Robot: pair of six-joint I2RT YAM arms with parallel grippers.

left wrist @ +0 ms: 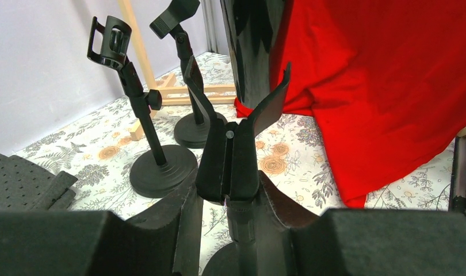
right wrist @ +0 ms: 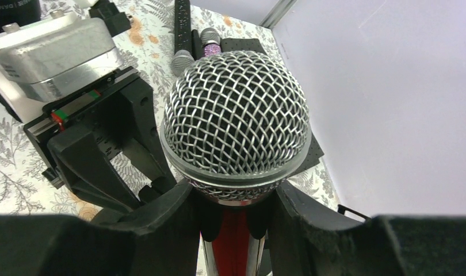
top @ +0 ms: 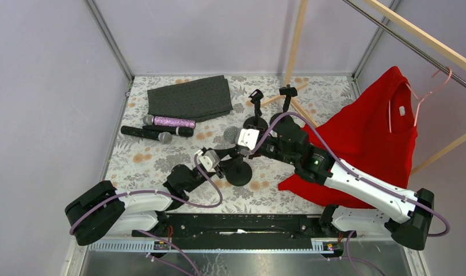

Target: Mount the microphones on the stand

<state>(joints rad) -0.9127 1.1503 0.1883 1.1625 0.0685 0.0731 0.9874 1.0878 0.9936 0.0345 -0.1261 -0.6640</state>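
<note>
My right gripper should release the black microphone in the forked clip of the nearest stand (top: 242, 143).
My right gripper (right wrist: 236, 202) is shut on a black microphone (right wrist: 236, 115) just under its round grey mesh head (top: 231, 134). Its shiny black body (left wrist: 256, 52) hangs close above the forked clip (left wrist: 228, 164) of the nearest stand (top: 237, 172). My left gripper (left wrist: 228, 187) is shut on the base of that clip, its fingers pressed on both sides. Three more microphones lie at the left: a purple glitter one (top: 173, 122) and two black ones (top: 140, 133) (top: 176, 131). Two other stands (top: 255, 112) (top: 287, 102) stand behind with nothing in their clips.
A dark grey cloth (top: 190, 96) lies at the back left. A red shirt (top: 369, 138) on a pink hanger (top: 432, 86) drapes over the right side, next to a wooden frame (top: 297, 34). The enclosure's walls close in left, back and right.
</note>
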